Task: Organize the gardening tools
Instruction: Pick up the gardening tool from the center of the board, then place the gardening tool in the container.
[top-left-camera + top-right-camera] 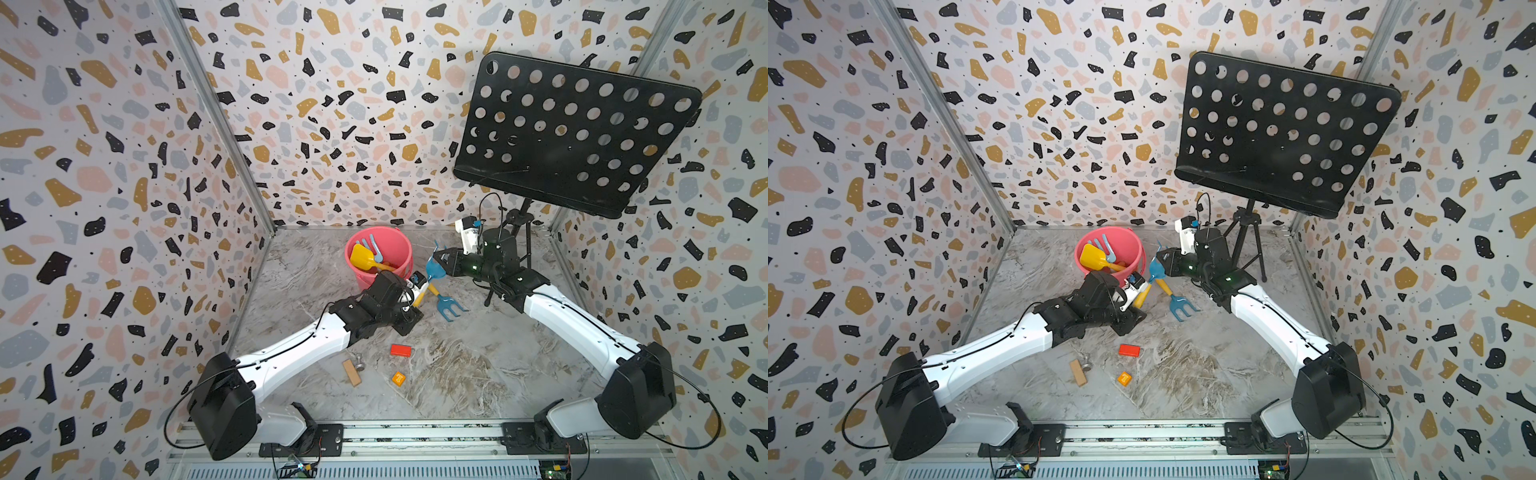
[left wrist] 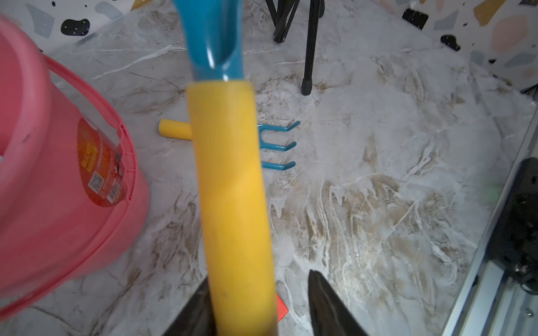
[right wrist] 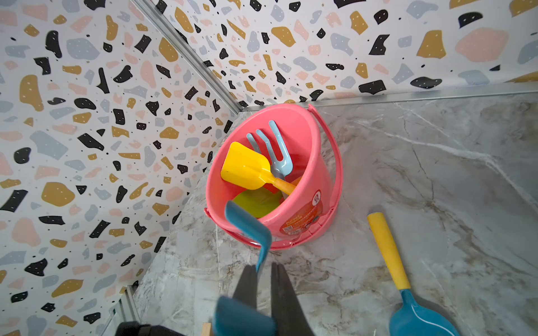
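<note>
Next, my right gripper releases the darker blue rake inside the pink bucket point(image 1: 391, 250) point(image 3: 298, 158), so that it ends up beside the light-blue fork.
A darker blue rake hangs above the table between both arms. My right gripper point(image 3: 264, 266) is shut on its blue head point(image 1: 434, 268). Its yellow handle point(image 2: 233, 189) runs between the fingers of my open left gripper point(image 2: 260, 279), resting against one finger with a gap to the other. Another blue rake point(image 1: 451, 307) lies flat on the marble just beyond, also visible in the left wrist view point(image 2: 276, 145). The pink bucket point(image 3: 291, 107) holds the yellow scoop point(image 3: 246, 168), the light-blue fork point(image 3: 276, 151) and the green trowel point(image 3: 256, 202).
A black perforated music stand point(image 1: 573, 129) on a tripod point(image 1: 1246, 241) stands at the back right, close behind my right arm. Toward the front lie a red block point(image 1: 400, 350), an orange block point(image 1: 398, 378), a wooden block point(image 1: 351, 372) and a metal knob point(image 1: 358, 362).
</note>
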Available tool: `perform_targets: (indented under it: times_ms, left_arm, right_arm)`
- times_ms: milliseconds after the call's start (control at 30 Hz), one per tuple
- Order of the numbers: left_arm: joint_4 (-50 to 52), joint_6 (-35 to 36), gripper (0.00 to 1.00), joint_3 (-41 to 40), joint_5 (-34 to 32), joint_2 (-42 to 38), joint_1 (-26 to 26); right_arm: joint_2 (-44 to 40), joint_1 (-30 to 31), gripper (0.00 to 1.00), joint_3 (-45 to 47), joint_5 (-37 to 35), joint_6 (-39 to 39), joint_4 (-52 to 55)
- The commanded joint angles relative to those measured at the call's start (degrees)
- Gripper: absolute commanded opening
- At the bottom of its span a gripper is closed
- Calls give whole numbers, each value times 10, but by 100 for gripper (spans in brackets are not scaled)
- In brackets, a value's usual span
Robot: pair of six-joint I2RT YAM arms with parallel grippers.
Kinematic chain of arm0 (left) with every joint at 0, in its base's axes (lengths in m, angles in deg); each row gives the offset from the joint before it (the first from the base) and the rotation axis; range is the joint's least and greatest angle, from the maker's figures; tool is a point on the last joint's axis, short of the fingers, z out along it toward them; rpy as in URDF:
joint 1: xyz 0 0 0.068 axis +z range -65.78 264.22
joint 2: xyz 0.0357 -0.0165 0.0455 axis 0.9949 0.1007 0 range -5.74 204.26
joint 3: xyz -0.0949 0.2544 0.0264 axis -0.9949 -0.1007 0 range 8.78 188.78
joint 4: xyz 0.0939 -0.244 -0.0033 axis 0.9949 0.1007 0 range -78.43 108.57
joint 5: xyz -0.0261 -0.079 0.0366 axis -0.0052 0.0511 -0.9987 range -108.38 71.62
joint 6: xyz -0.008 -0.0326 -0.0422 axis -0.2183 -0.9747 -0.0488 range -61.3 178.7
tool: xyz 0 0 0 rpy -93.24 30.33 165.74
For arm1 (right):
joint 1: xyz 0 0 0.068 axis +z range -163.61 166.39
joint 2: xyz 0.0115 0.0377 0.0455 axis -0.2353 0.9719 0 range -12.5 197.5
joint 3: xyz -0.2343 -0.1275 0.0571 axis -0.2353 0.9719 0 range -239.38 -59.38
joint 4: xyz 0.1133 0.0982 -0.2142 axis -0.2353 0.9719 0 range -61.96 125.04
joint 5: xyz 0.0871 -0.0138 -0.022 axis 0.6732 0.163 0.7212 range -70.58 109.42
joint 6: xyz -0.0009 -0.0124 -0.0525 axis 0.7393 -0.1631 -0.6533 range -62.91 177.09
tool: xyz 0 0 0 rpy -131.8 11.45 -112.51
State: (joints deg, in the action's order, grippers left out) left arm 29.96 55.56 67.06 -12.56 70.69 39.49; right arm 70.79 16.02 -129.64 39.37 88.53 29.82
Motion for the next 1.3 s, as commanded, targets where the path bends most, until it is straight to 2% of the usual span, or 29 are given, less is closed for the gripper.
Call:
perform_targets:
  times_ms: [0,33,367,533,733,967,1267]
  left_arm:
    - [-24,-16,93,-18,-26,-36,-2]
    - [-24,-20,100,-24,-34,-48,-2]
    - [-12,-77,99,-77,-170,-197,-2]
    - [1,-105,99,-91,-229,-244,-2]
    - [9,-126,99,-105,-282,-278,-2]
    - [6,-147,99,-118,-311,-305,-1]
    - [8,-158,99,-122,-327,-312,-1]
  right_arm:
    - [7,0,0,-51,-2,-50,23]
    - [12,1,0,-64,-7,-65,33]
    - [116,45,0,-261,-100,-219,83]
    - [187,65,0,-369,-131,-267,107]
    - [261,79,0,-451,-180,-323,100]
    - [372,82,0,-577,-205,-354,145]
    - [431,83,0,-585,-202,-339,165]
